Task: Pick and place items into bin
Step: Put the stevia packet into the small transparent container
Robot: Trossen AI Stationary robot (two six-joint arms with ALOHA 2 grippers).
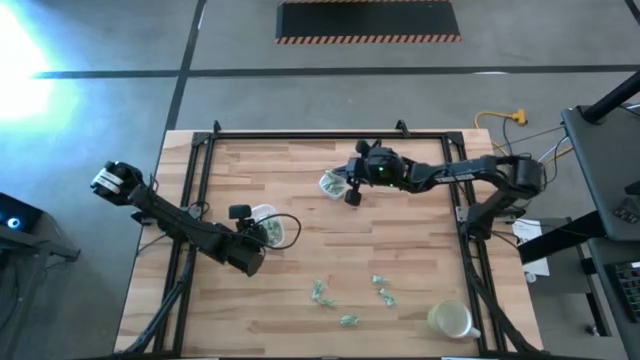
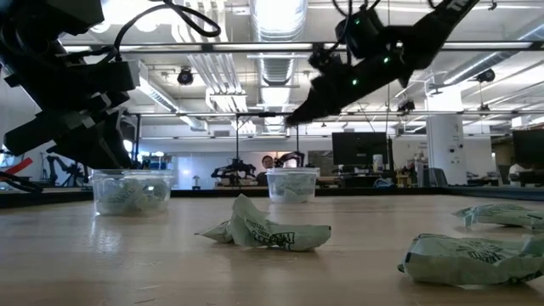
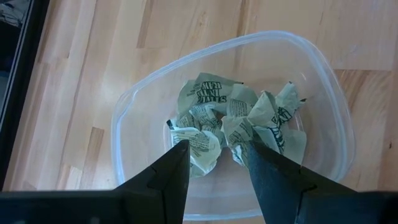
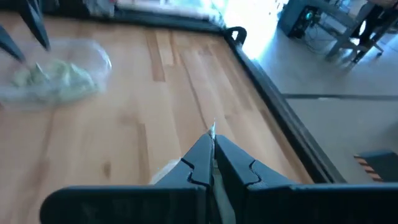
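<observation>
The robot's right gripper needs to release its wrapped piece among the pieces inside the farther clear container (image 1: 335, 183). The piece hangs beside and above that container now.
Two clear containers stand on the wooden table, each holding pale green-and-white wrapped pieces. My left gripper (image 3: 214, 155) is open just above the nearer container (image 1: 277, 230) (image 3: 323, 112), with the crumpled pieces (image 3: 233, 118) below its fingers. My right gripper (image 4: 212, 146) (image 1: 353, 196) is shut and hangs in the air beside and above the farther container (image 1: 333, 183) (image 2: 293, 183). A thin pale sliver shows at its tips; I cannot tell what it is. Several loose pieces (image 1: 320, 292) (image 1: 384, 290) (image 1: 350, 320) lie flat on the table near its near edge.
A pale round cup (image 1: 450, 320) stands at the table's near right corner. A black metal frame (image 1: 300, 135) runs round the table's edges. In the low view the loose pieces (image 2: 263, 231) (image 2: 476, 255) lie close to the camera. Bare wood lies between the containers and the loose pieces.
</observation>
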